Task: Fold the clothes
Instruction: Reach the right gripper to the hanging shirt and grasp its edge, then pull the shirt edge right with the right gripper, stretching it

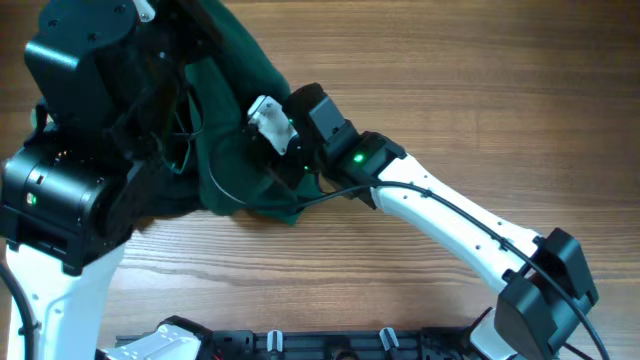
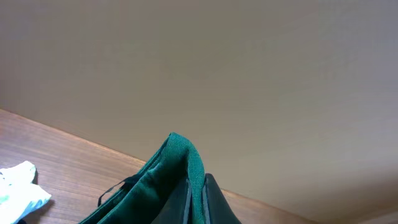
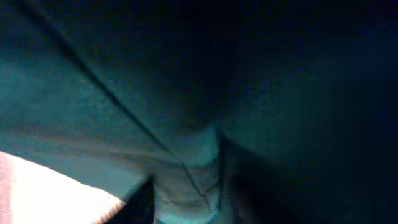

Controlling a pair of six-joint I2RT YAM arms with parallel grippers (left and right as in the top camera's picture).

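Observation:
The robot's right gripper is at the hanging green garment with its fingers still apart, so it should reach further in and close on the cloth (image 1: 306, 190) before pulling right to spread the garment.
The dark green garment (image 1: 235, 90) hangs bunched from the raised left arm down onto the wooden table (image 1: 480, 100). In the left wrist view my left gripper (image 2: 196, 196) is shut on a folded edge of the green garment (image 2: 177, 155) and holds it high above the table. In the overhead view its fingers are outside the frame. My right gripper (image 1: 262, 142) reaches in from the lower right and is pressed into the garment's middle. In the right wrist view green fabric (image 3: 124, 93) fills the frame and a fold sits unpinched between the right fingers (image 3: 189, 193), which are still apart.
The bulky black left arm (image 1: 70, 130) covers the table's left side. A small white crumpled thing (image 2: 18, 190) lies on the table at the left wrist view's lower left. A black rail (image 1: 330, 345) runs along the front edge.

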